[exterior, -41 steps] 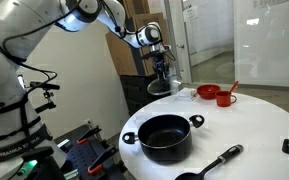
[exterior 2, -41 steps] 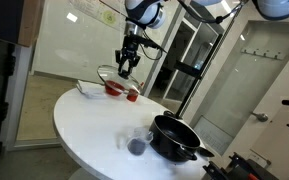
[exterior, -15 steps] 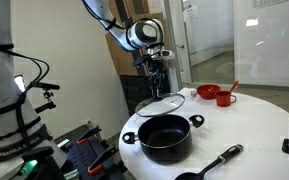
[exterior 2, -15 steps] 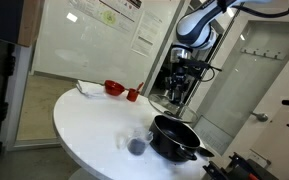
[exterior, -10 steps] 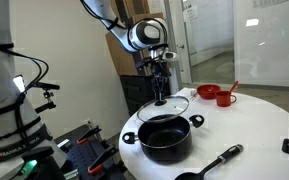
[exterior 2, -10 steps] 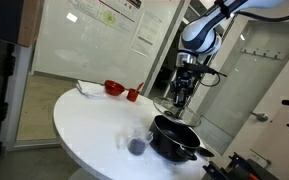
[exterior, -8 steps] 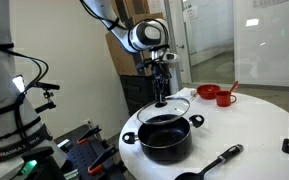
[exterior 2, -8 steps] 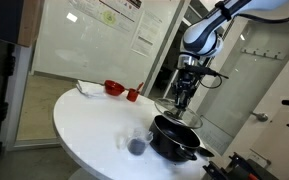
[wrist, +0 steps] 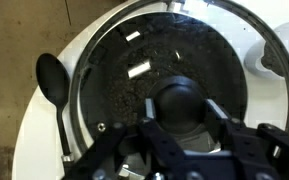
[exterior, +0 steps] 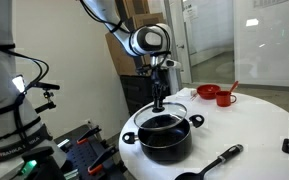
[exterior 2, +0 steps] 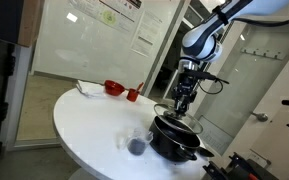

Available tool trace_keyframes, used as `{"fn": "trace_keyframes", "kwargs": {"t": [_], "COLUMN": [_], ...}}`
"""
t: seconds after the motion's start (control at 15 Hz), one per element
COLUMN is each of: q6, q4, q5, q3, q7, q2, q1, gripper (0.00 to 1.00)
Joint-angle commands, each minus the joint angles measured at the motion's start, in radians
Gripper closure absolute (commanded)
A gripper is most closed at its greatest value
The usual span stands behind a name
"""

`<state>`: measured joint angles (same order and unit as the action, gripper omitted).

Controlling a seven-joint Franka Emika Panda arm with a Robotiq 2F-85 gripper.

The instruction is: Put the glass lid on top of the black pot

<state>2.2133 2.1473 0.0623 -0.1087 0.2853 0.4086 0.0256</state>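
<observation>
Next, my gripper releases the glass lid so it lies flat on the black pot's rim (exterior: 164,129) (wrist: 164,83), centred between the pot's side handles.
My gripper (exterior: 160,101) (exterior 2: 180,106) is shut on the dark knob (wrist: 180,105) of the glass lid (exterior: 167,108) (exterior 2: 172,113) (wrist: 94,90). It holds the lid level just above the black pot (exterior: 164,140) (exterior 2: 174,141). The pot stands on the round white table (exterior: 254,120) (exterior 2: 84,120). In the wrist view the pot's dark inside (wrist: 144,55) shows through the glass, and the lid's metal rim rings it unevenly. Whether the lid touches the pot's rim I cannot tell.
A small black long-handled spoon (exterior: 209,165) (wrist: 52,80) lies beside the pot near the table's front edge. A red bowl (exterior: 208,92) (exterior 2: 114,87) and a red cup (exterior: 225,98) (exterior 2: 132,95) stand at the far side. A small clear cup (exterior 2: 135,146) stands near the pot.
My gripper has carried the lid from beside and above the pot to over its middle, and has come down until the lid hangs just above the pot's rim.
</observation>
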Motion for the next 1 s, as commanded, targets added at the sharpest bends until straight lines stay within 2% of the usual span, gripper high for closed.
{"fn": "trace_keyframes", "kwargs": {"t": [0.0,0.93], "q6": [0.002,0.041], "q4": [0.008,-0.002], "q5": [-0.037,-0.026], "q3": [-0.005,-0.028], "q7": [0.002,-0.002], "q2": [-0.004,0.067], "q1": [0.014,0.027], "gripper": [0.75,0.75]}}
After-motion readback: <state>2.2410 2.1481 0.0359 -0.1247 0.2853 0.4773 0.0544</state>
